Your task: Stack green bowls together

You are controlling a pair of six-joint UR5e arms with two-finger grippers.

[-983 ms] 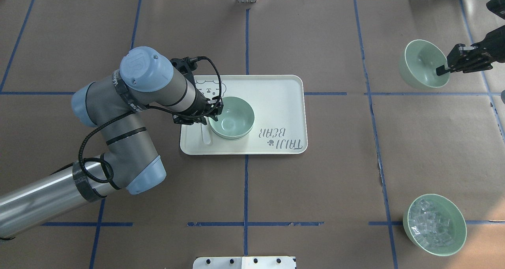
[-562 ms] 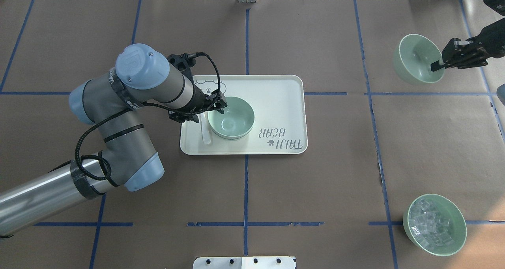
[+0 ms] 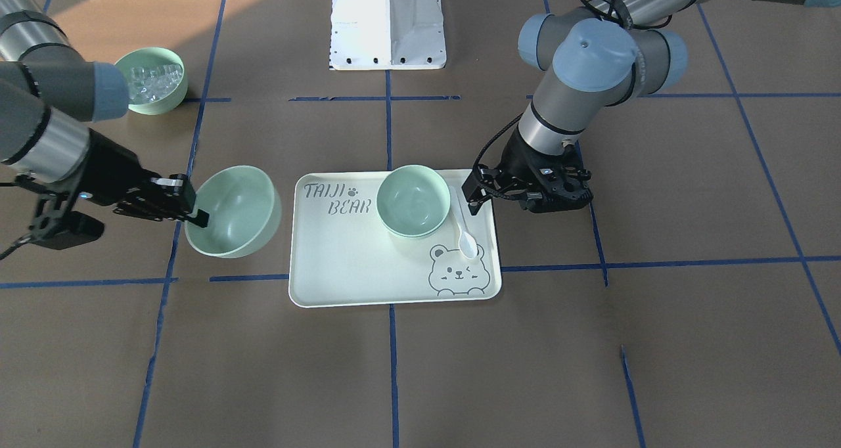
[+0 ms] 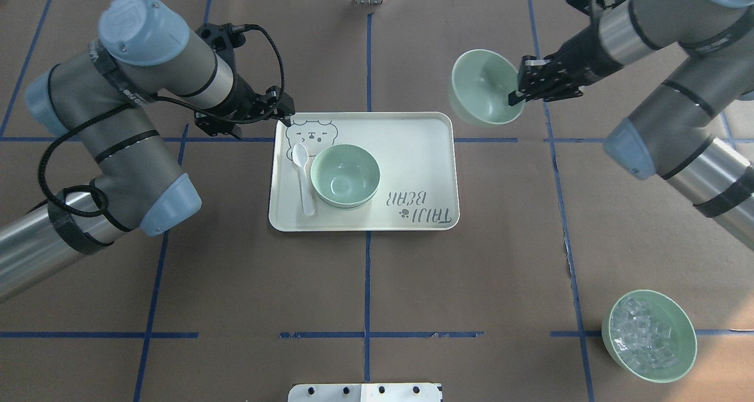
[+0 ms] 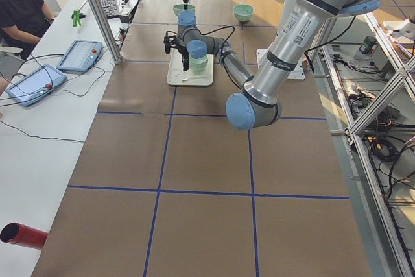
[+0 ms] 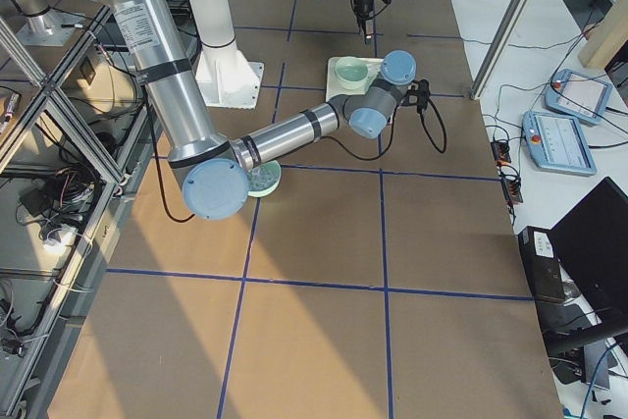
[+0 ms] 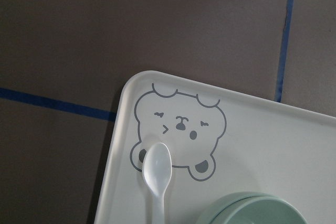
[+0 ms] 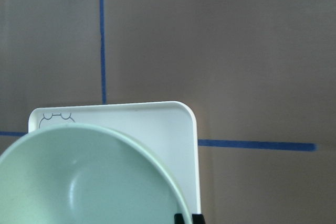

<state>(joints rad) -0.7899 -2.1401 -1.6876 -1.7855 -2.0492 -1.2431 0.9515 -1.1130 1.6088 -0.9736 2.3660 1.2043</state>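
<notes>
The right gripper should release its green bowl inside the pale green bowl point(image 3: 414, 196) beside the white spoon on the tray.
A pale green bowl point(image 4: 345, 175) point(image 3: 412, 201) stands upright on the cream tray point(image 4: 412, 154) point(image 3: 341, 270). Its rim looks doubled, as if one bowl sits inside another point(image 7: 252, 205). My left gripper point(image 4: 284, 118) point(image 3: 472, 186) hovers by the tray's far left corner, apart from that bowl, and looks open and empty. My right gripper point(image 4: 517, 94) point(image 3: 197, 215) is shut on the rim of another green bowl point(image 4: 484, 86) point(image 3: 230, 210) point(image 8: 79, 182). It holds that bowl tilted in the air, just off the tray's far right corner.
A white spoon point(image 4: 303, 178) point(image 3: 463, 228) point(image 7: 157, 177) lies on the tray left of the bowl. A matching green bowl with clear ice-like cubes point(image 4: 649, 336) point(image 3: 151, 80) stands at the near right of the table. The robot's white base point(image 3: 386, 21) is at the table's edge.
My left gripper has drawn back from the rim of the tray's bowl to the tray's far left corner. My right gripper has carried its bowl left, toward the tray.
</notes>
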